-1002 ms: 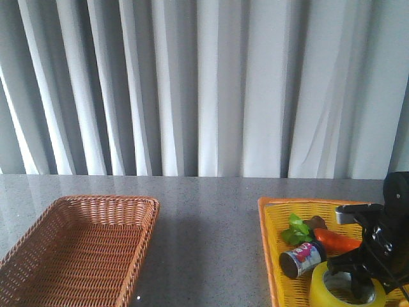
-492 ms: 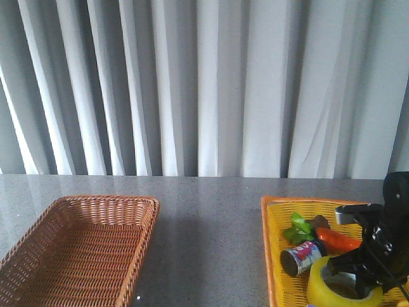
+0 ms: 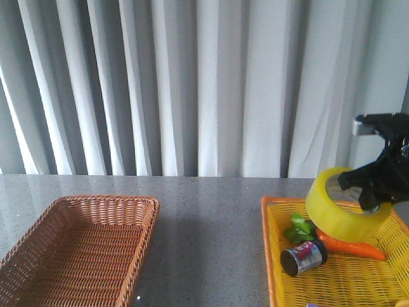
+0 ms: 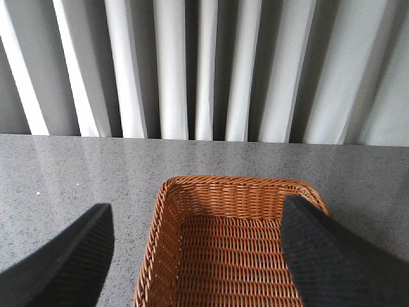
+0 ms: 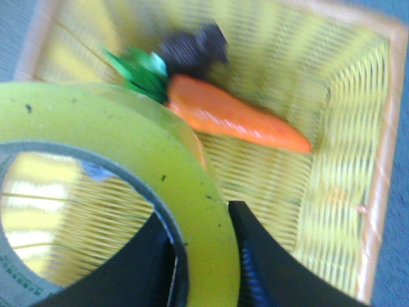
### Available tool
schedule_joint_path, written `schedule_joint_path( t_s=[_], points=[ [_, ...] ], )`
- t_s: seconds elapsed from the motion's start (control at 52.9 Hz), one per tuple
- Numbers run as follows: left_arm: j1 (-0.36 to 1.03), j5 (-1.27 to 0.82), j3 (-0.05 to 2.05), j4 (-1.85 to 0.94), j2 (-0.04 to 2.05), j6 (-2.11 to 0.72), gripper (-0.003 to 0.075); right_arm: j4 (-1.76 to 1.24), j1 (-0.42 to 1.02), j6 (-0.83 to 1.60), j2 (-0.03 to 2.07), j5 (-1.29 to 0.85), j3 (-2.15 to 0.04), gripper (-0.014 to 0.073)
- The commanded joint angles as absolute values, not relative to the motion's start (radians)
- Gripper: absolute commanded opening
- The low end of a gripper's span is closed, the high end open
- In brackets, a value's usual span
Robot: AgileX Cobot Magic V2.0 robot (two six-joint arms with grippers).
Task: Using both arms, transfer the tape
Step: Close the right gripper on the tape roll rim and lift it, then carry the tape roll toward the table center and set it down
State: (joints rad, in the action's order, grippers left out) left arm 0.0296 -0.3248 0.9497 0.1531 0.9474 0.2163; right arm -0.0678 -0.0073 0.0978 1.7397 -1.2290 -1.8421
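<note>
My right gripper is to put the yellowish tape roll, now hanging above the yellow basket, down on the grey table (image 3: 204,279) between the two baskets.
The yellowish tape roll (image 3: 342,210) hangs in the air above the yellow basket (image 3: 273,256) at the right, tilted. My right gripper (image 3: 374,192) is shut on its wall, one finger inside the core and one outside. In the right wrist view the tape (image 5: 137,163) fills the near side, pinched between the black fingers (image 5: 255,256). My left gripper (image 4: 198,256) is open and empty above the near end of the brown wicker basket (image 4: 192,192); it does not show in the front view.
The yellow basket holds an orange carrot (image 3: 351,245), green leaves (image 3: 295,228) and a small dark can (image 3: 303,257). The brown wicker basket (image 3: 64,211) stands at the left on the grey table (image 3: 204,217). Grey curtains hang behind.
My right gripper has lifted the tape out of the yellow basket, up and slightly back. The basket shifted a little. The left side looks the same.
</note>
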Motion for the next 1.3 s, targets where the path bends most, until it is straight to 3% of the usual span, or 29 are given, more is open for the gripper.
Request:
schedule_joint_path(
  t_s=[0.0,0.208,0.473,1.097,1.286],
  points=[
    [0.034,-0.252,0.984,0.155,0.939,0.204,0.0516,-0.184,0.007,0.149,1.671,-1.196,-1.915,0.0001],
    [0.034,-0.253,0.984,0.154,0.939,0.163,0.0516,-0.157,0.197,0.182,1.71,-1.156,-1.942,0.0007],
    [0.034,-0.278,0.984,0.153,0.939,0.164,0.0516,0.069,0.422,0.052,1.896,-1.187,-2.101,0.0008],
    [0.034,-0.291,0.984,0.146,0.939,0.167,0.0516,0.0,0.422,0.062,2.137,-1.14,-2.146,0.0013],
    [0.034,-0.29,0.984,0.146,0.939,0.167,0.0516,-0.02,0.422,0.088,2.165,-1.145,-2.18,0.0052]
  ],
)
